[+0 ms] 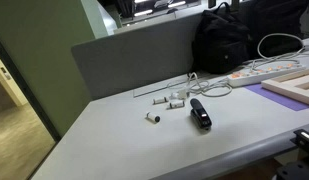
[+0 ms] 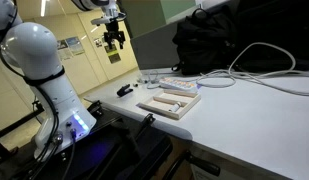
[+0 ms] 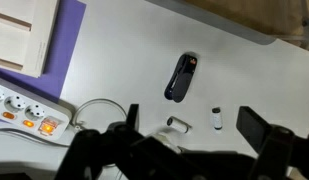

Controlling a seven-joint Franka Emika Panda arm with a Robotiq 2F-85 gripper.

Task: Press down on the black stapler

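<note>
I need to close my gripper's empty fingers just above the black stapler's rounded end (image 1: pixel 197 103) (image 3: pixel 174 94), opposite its orange mark, to be ready to press down there.
The black stapler (image 1: pixel 200 113) lies flat on the grey table, also seen in an exterior view (image 2: pixel 125 91) and in the wrist view (image 3: pixel 180 77). My gripper (image 2: pixel 115 40) hangs high above the table, well clear of the stapler. In the wrist view its two fingers stand wide apart, so the gripper (image 3: pixel 194 122) is open and empty. The stapler lies just beyond the gap between the fingers.
Small white cylinders (image 1: pixel 152 118) (image 3: pixel 218 118) lie near the stapler. A power strip (image 1: pixel 264 72) with white cables, a wooden tray (image 2: pixel 169 102) on a purple mat (image 3: pixel 64 40), and a big black backpack (image 1: pixel 229 40) sit further along. A grey partition (image 1: pixel 134 55) backs the table.
</note>
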